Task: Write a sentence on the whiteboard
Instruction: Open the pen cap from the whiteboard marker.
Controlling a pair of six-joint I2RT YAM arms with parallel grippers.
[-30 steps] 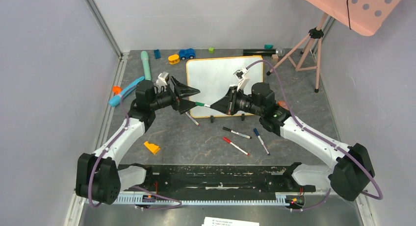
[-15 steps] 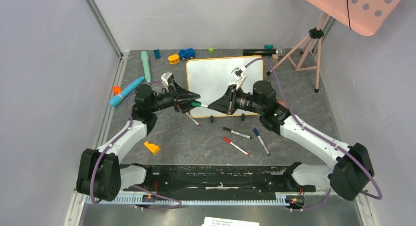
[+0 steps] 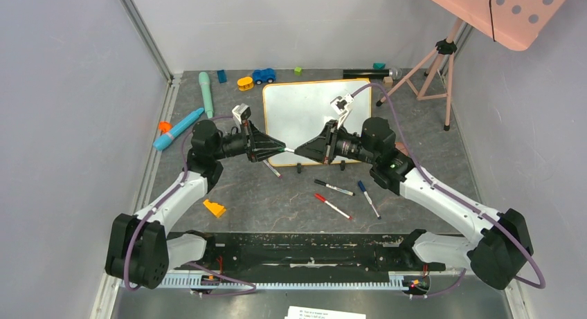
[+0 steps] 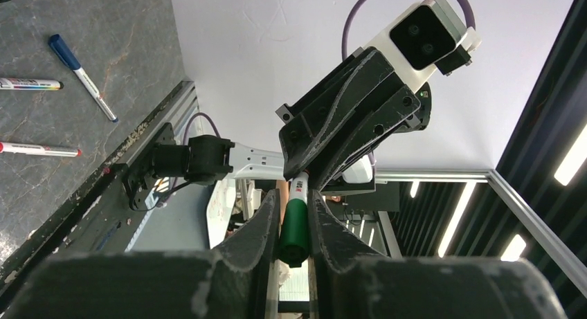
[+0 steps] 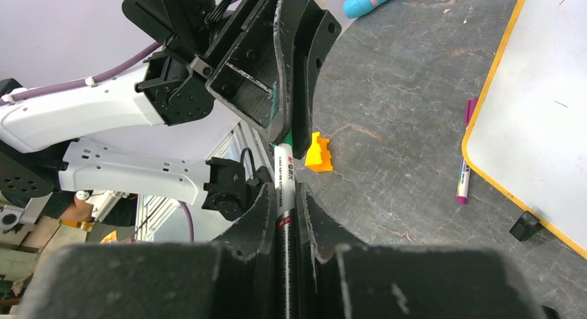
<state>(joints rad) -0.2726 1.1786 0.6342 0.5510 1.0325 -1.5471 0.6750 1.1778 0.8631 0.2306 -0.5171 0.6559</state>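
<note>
Next, my left gripper puts the green cap down and lets it go on the table (image 3: 250,182) between the orange wedge and the purple-tipped marker.
The whiteboard (image 3: 304,111) stands tilted at the table's middle back, white with an orange-yellow frame; no sentence shows on it, and its corner (image 5: 547,125) appears in the right wrist view. The two grippers meet tip to tip in front of the board, above the table. A white marker (image 3: 289,150) with a green cap (image 4: 294,225) spans between them. My right gripper (image 3: 299,151) (image 5: 285,208) is shut on the marker's barrel (image 5: 283,184). My left gripper (image 3: 279,148) (image 4: 294,229) is shut on the green cap, one finger against each side.
Loose markers lie in front of the board: black (image 3: 333,187), red (image 3: 332,206), blue (image 3: 368,198) and a purple-tipped one (image 3: 271,168) (image 5: 462,174). An orange wedge (image 3: 214,208) sits at front left. Teal (image 3: 205,90) and blue (image 3: 178,128) tubes, small toys (image 3: 263,75) and a tripod (image 3: 432,66) line the back.
My left gripper has moved right onto the marker's green end and closed from wide open onto the cap. The right gripper kept its hold on the barrel and shifted slightly.
</note>
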